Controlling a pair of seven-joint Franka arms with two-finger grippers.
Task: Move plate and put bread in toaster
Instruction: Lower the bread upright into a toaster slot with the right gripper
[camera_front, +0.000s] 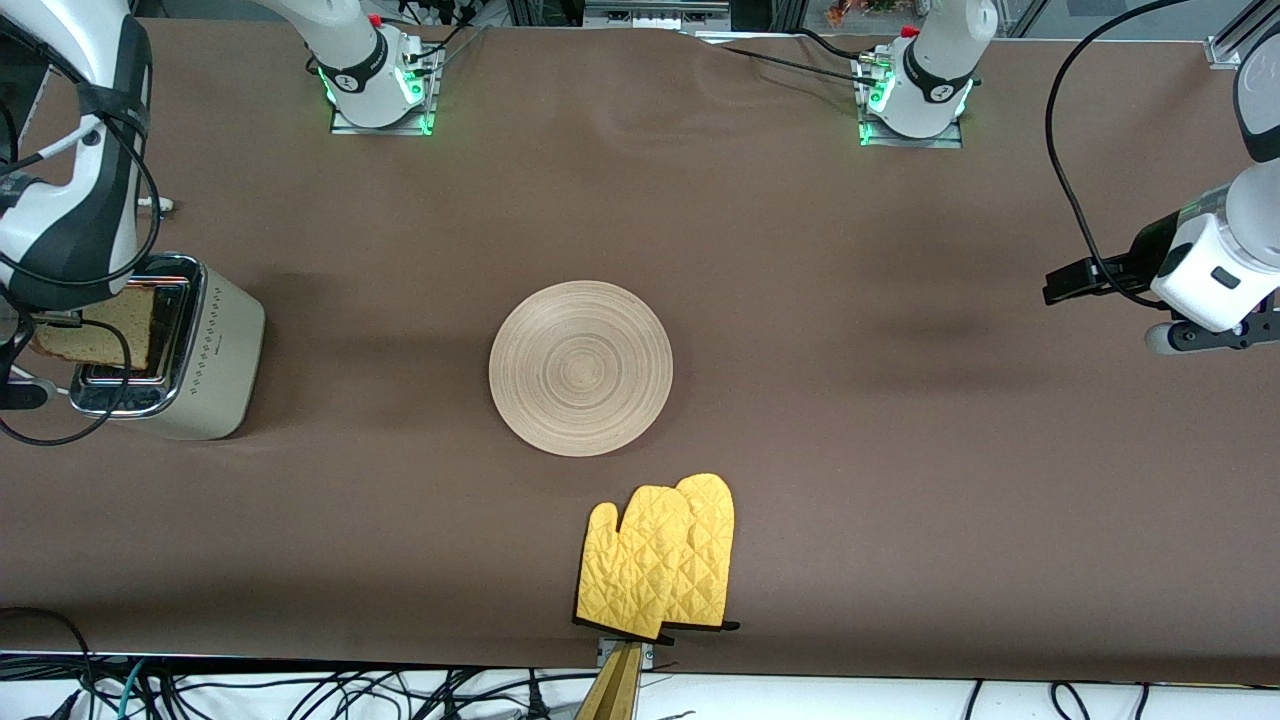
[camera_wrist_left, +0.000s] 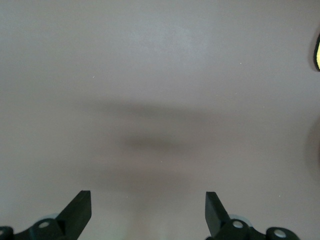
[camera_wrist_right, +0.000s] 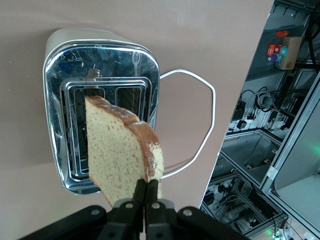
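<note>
The bread will go down from my right gripper into the toaster slot farther from the white cord (camera_front: 144, 340) (camera_wrist_right: 88, 132).
The pale wooden plate (camera_front: 580, 368) lies bare in the middle of the table. My right gripper (camera_wrist_right: 149, 183) is shut on one edge of the speckled bread (camera_wrist_right: 117, 155). It holds the slice upright just above the slots of the cream toaster (camera_front: 215, 350), whose chrome top (camera_wrist_right: 102, 57) shows in the right wrist view. In the front view the bread (camera_front: 95, 332) hangs over the toaster, partly hidden by the right arm. My left gripper (camera_wrist_left: 148, 200) waits open over bare table at the left arm's end, with nothing between its fingers.
A pair of yellow oven mitts (camera_front: 660, 565) lies near the table's front edge, nearer to the front camera than the plate. The toaster's white cord (camera_wrist_right: 207, 100) loops on the brown table (camera_front: 850, 450) beside it.
</note>
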